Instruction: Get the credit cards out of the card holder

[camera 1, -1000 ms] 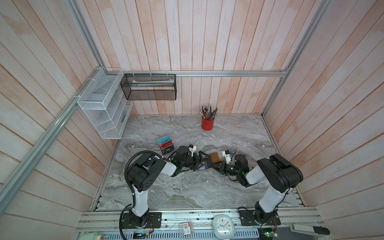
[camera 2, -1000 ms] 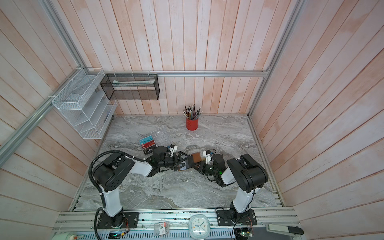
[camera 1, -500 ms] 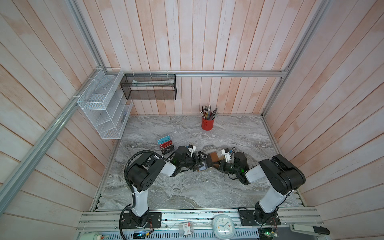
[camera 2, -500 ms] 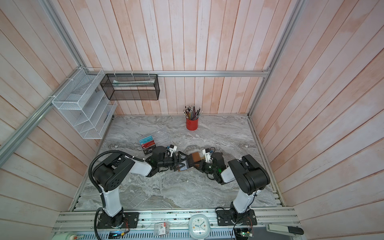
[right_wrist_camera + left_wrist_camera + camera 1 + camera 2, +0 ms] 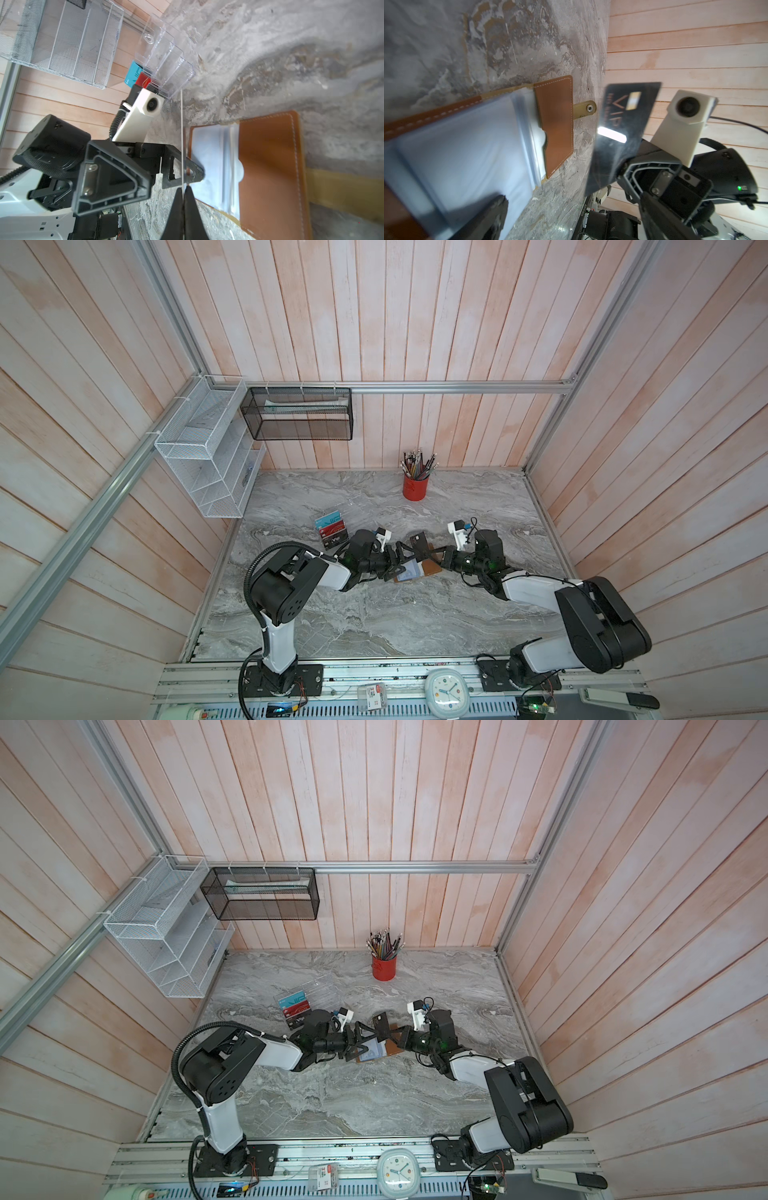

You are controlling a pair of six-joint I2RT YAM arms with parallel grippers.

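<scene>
My left gripper will grab the black credit card next by the card's free edge (image 5: 412,543) (image 5: 598,134), across from the fingers of my right gripper.
The tan leather card holder (image 5: 433,568) (image 5: 395,1048) lies open on the marble table, its pale plastic sleeves (image 5: 467,149) spread out. My left gripper (image 5: 400,561) (image 5: 360,1041) is open, and one finger (image 5: 194,171) rests on the sleeves. My right gripper (image 5: 430,553) (image 5: 182,193) is shut on a black credit card (image 5: 419,542) (image 5: 618,135) with gold lettering and a chip. The card stands on edge just above the holder, clear of the sleeves. Other credit cards are in the clear rack.
A clear acrylic rack (image 5: 330,529) with teal, red and black cards stands behind the left gripper. A red pencil cup (image 5: 414,487) is at the back. A white wire shelf (image 5: 208,460) and a black mesh basket (image 5: 297,414) hang on the walls.
My right gripper has closed fully on the black card and drawn it up and slightly back from the holder. The left gripper has stayed open on the sleeves.
</scene>
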